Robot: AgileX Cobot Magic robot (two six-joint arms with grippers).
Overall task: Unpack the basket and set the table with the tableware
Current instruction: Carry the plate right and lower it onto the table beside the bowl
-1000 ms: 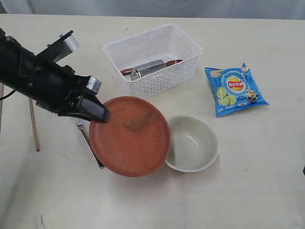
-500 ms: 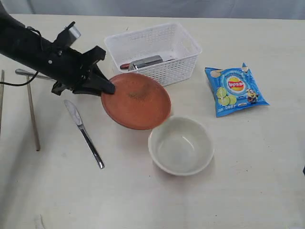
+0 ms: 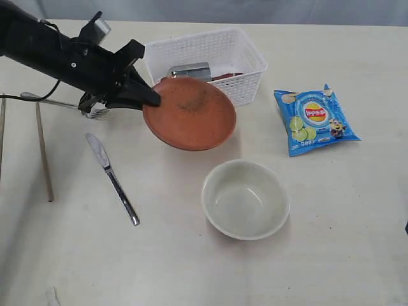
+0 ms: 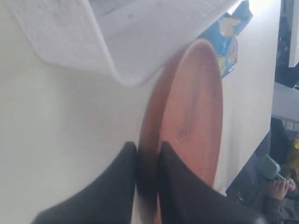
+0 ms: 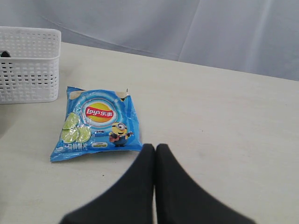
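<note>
The round brown plate, now tilted in the air, will go down from my left gripper on the table (image 3: 229, 126) between the white basket and the pale bowl.
My left gripper (image 3: 152, 99) (image 4: 148, 145) is shut on the rim of the round brown plate (image 3: 189, 113) (image 4: 191, 116), holding it tilted in the air in front of the white basket (image 3: 248, 56) (image 4: 140, 37). Inside the basket lie the steel cup (image 3: 189, 71) and a red-brown spoon (image 3: 224, 76). The pale bowl (image 3: 245, 199) stands on the table (image 3: 331, 242). A knife (image 3: 112, 178) lies left of it, a fork (image 3: 57, 102) sits partly behind my left arm, and two chopsticks (image 3: 43, 150) lie at the far left. My right gripper (image 5: 155, 147) is shut and empty near the chip bag.
A blue chip bag (image 3: 315, 120) (image 5: 97, 122) lies on the table to the right of the basket. The basket's corner (image 5: 28, 63) shows in the right wrist view, beyond the bag.
My left gripper has carried the plate back toward the basket. The bowl, once touching the plate, now stands apart and slightly shifted.
</note>
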